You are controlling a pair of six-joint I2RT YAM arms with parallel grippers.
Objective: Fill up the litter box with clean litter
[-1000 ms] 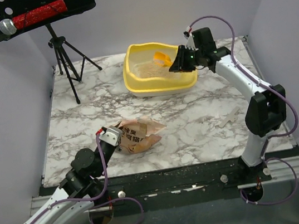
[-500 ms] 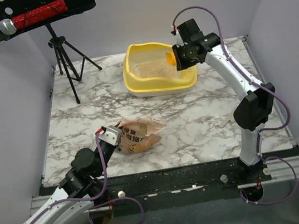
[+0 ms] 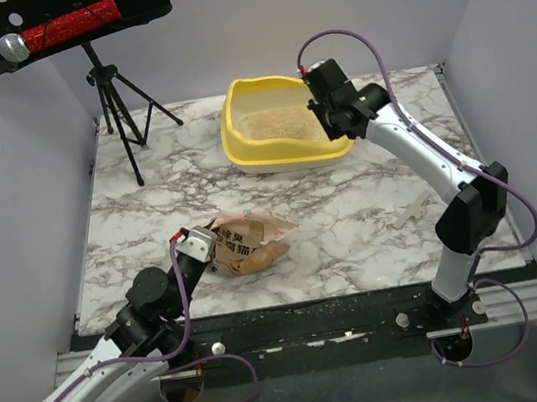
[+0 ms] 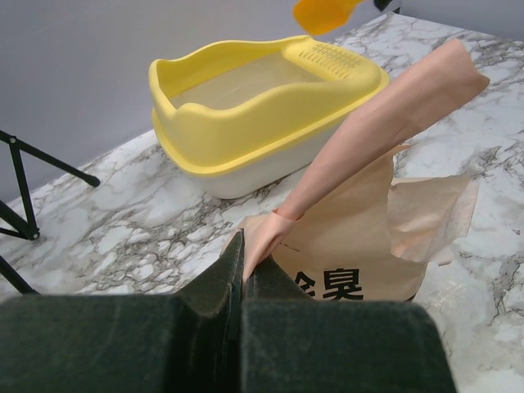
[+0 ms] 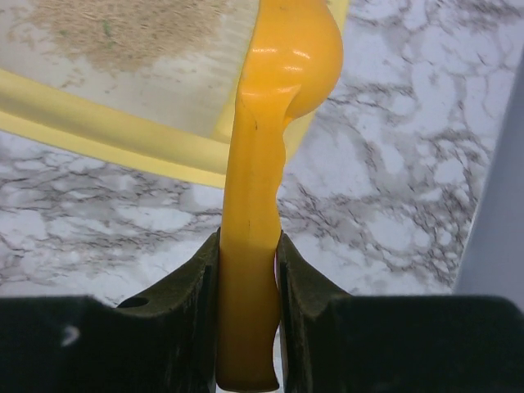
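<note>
The orange scoop will go down on the marble table [image 3: 412,177] just behind the small pale strip, set there by my right gripper.
The yellow litter box [image 3: 241,149] stands at the back centre of the marble table, with pale beige litter [image 3: 282,121] spread over its floor. My right gripper [image 3: 334,118] hangs over the box's right rim, shut on the handle of an orange scoop [image 5: 260,205]. The scoop's bowl [image 5: 296,49] is over the box's edge [image 5: 98,123], next to the litter [image 5: 123,24]. My left gripper [image 3: 194,244] is shut on a flap of the tan-pink bag [image 3: 252,242], which lies crumpled at the front left. In the left wrist view the bag [image 4: 368,246] rises from my left gripper [image 4: 243,274], with the box [image 4: 246,139] behind it.
A black tripod stand [image 3: 119,112] stands at the back left and carries a perforated black tray [image 3: 61,30] with a red microphone. A black rail lies along the table's front edge [image 3: 295,308]. Lilac walls close the left, back and right sides.
My right arm has swung left and turned over the box's right rim; the scoop, seen above the box before, is now hidden under the wrist in the top view. The left arm has not moved.
</note>
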